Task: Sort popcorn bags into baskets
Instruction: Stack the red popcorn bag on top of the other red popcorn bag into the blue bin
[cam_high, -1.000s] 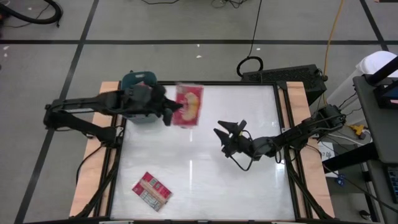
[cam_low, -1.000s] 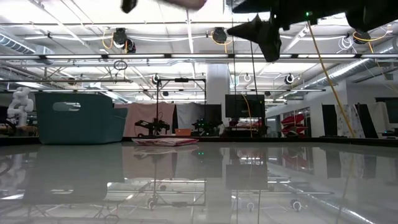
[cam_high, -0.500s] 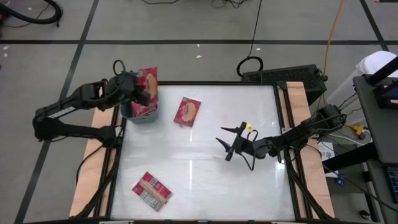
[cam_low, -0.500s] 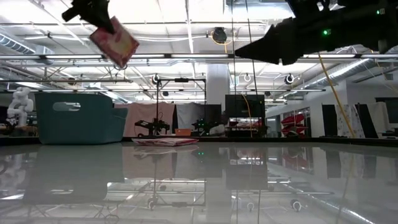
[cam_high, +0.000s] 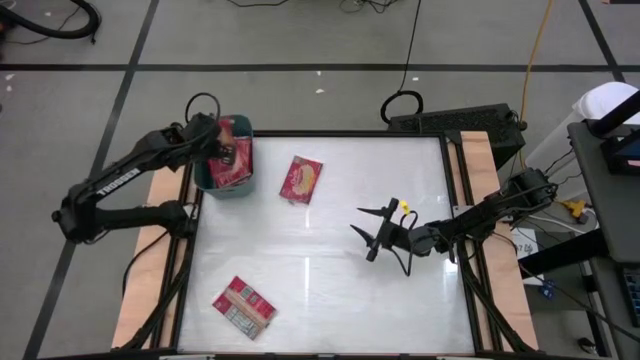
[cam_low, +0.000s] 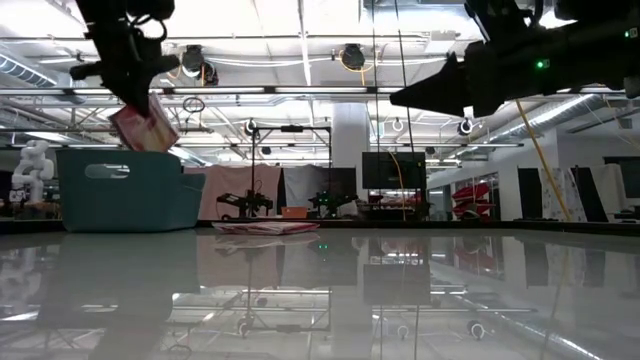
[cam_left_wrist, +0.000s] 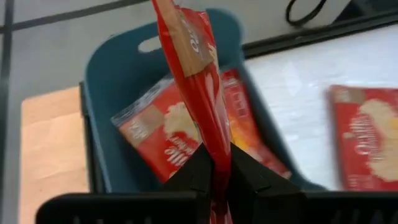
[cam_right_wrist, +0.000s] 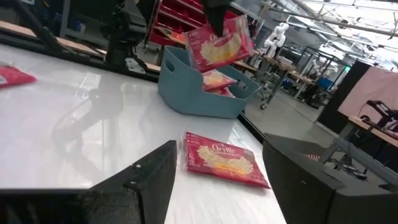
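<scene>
Next, I will press my right gripper's nearly closed fingertips on top of the popcorn bag (cam_high: 314, 187) (cam_right_wrist: 225, 178) that lies flat beside the teal basket and drag it away from the basket.
My left gripper (cam_high: 224, 150) is shut on a red popcorn bag (cam_left_wrist: 189, 68) above the teal basket (cam_high: 206, 184) at the table's far left corner. In the low view this bag (cam_low: 143, 128) hangs just over the basket (cam_low: 125, 190). More red bags (cam_left_wrist: 180, 140) lie inside the basket. Another bag (cam_high: 301, 179) lies flat on the table to the basket's right, picture side up. A third bag (cam_high: 243, 306) lies near the front left, label side up. My right gripper (cam_high: 374, 234) hovers open over the table's middle right, and nothing is between its fingers. My left gripper pinches the bag by one end (cam_left_wrist: 216, 158) between its two fingers. The fingers slant down from above. The bag hangs tilted below them, lifted clear, its free end (cam_low: 150, 142) about level with the basket's rim.
Bare white tabletop (cam_high: 320, 280) lies between the bags and my right gripper. Wooden side rails (cam_high: 150, 250) flank the table. A black box (cam_high: 455, 122) and cables lie beyond the far right edge.
My left gripper has carried its bag from over the table toward the left edge, out above the basket, tipping downward and sinking. A bag lying flat on the table has come into sight where the gripper was. My right gripper has rolled about its axis and sunk a little.
</scene>
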